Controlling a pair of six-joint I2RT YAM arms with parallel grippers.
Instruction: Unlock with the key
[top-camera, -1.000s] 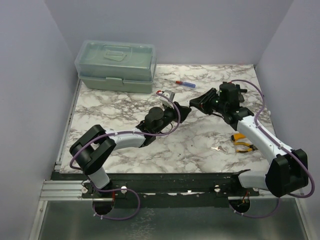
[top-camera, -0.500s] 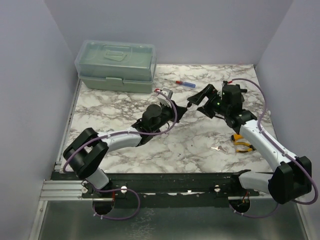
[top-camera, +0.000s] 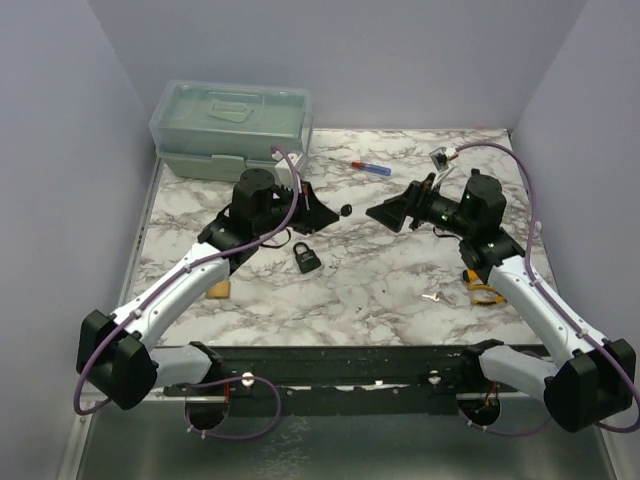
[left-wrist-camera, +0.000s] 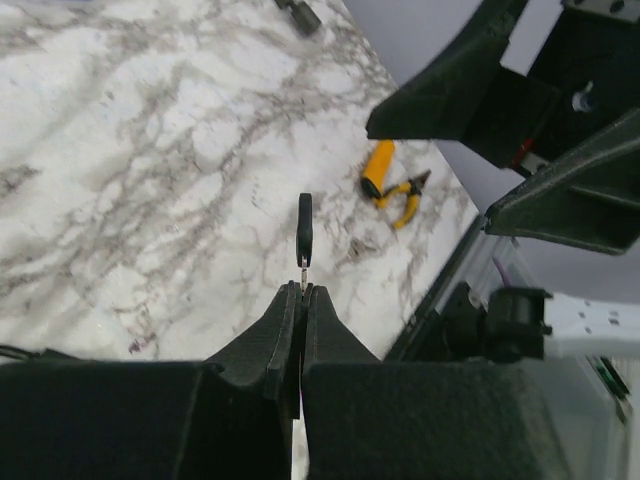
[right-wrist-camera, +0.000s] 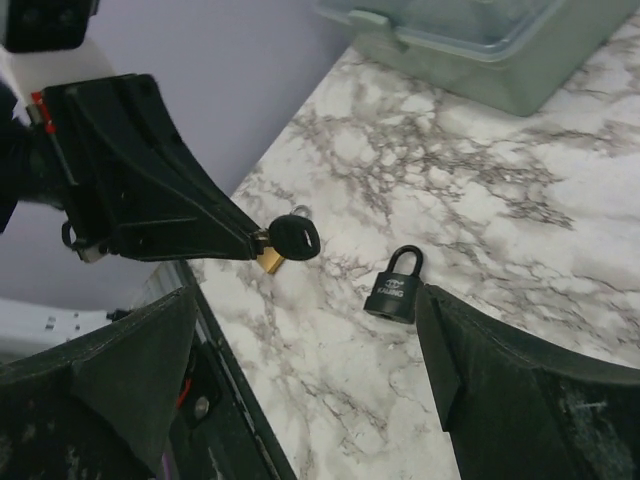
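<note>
The key sticks out from my left gripper's fingers, and my right gripper will close on the black head (top-camera: 346, 210) (right-wrist-camera: 296, 237) of the key.
A small black padlock (top-camera: 306, 259) lies flat on the marble table (top-camera: 400, 270), shackle pointing away; the right wrist view shows the padlock (right-wrist-camera: 396, 286) too. My left gripper (top-camera: 335, 212) hovers above and right of it, shut on the key (top-camera: 346, 209) by its metal blade. The key's black head (left-wrist-camera: 304, 228) sticks out past the closed fingertips. My right gripper (top-camera: 383, 213) faces the left one from the right, open and empty. In its wrist view the key head (right-wrist-camera: 294, 238) hangs between the spread jaws of that gripper (right-wrist-camera: 303, 295).
A pale green toolbox (top-camera: 235, 130) stands at the back left. A red-and-blue screwdriver (top-camera: 362, 166) lies behind the grippers. Yellow pliers (top-camera: 485, 285) and a small silver key (top-camera: 432, 297) lie at the right. A brass padlock (top-camera: 218, 290) sits near the left arm.
The right gripper opened and drew back to the right. The padlock now lies on the table. The left arm swung back and left, its gripper shut on the key.
</note>
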